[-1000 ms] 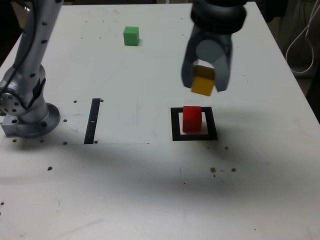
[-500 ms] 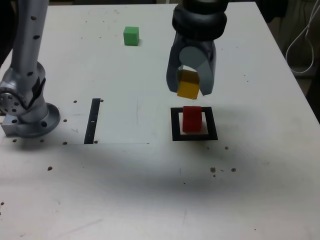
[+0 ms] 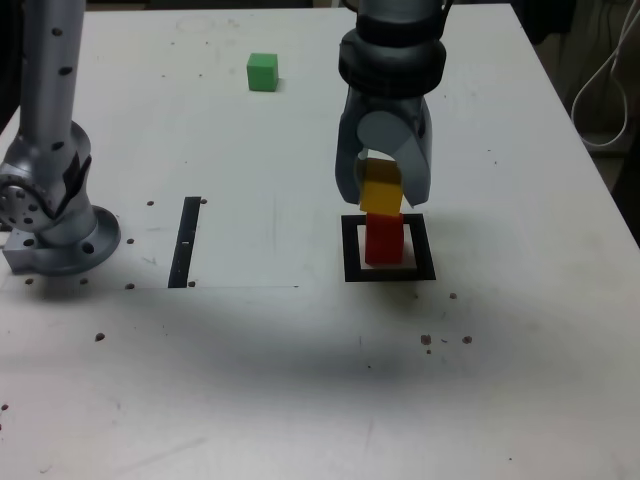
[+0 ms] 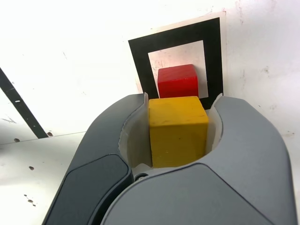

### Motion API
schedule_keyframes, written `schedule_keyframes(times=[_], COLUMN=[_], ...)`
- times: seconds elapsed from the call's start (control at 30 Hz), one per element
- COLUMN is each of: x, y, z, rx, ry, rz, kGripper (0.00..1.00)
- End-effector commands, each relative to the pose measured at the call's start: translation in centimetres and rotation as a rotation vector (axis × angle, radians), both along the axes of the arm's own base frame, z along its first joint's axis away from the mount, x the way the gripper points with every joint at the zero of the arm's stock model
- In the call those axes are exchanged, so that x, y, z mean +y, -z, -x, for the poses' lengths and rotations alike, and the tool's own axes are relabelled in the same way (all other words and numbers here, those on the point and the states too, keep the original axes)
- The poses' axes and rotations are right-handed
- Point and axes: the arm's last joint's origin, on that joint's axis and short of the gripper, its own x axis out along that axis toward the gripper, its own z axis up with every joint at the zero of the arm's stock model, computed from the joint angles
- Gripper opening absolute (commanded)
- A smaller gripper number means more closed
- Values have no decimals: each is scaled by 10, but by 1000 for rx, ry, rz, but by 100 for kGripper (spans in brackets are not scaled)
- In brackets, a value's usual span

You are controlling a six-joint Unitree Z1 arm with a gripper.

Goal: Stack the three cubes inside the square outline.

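Observation:
I need to use my gripper to release the yellow cube on top of the red cube [image 3: 382, 214] [image 4: 178, 75] inside the square outline.
The red cube [image 3: 383, 238] stands inside the square outline [image 3: 350, 270] on the white table. Right above it hangs the yellow cube [image 3: 381, 193], clamped between the jaws of my gripper [image 3: 383, 196], its underside at or just over the red cube's top; I cannot tell whether they touch. In the wrist view the yellow cube [image 4: 177, 130] fills the space between the fingers, with the red cube [image 4: 177, 81] and the square outline [image 4: 140, 61] just beyond it. The green cube [image 3: 262, 72] sits alone at the far side of the table.
The arm's grey base [image 3: 50, 225] stands at the exterior view's left. A narrow black strip [image 3: 185, 242] lies between the base and the outline. White cables [image 3: 610, 90] hang past the table's right edge. Small dark specks dot the tabletop.
My gripper has carried the yellow cube toward the exterior view's left and down, from beside and above the outline to directly over the red cube.

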Motion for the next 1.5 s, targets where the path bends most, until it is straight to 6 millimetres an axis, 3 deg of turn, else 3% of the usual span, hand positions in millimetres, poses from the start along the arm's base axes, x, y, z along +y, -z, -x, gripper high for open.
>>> schedule_keyframes(times=[0.0, 0.5, 0.93, 1.47], x=[-1, -1, -2, -2], y=[2, 15, 27, 25], z=[0, 5, -4, -3], rx=[-6, -15, 3, 27], ry=[-2, -7, 5, 37], rz=[3, 17, 24, 17], kGripper=[10, 15, 38, 98])
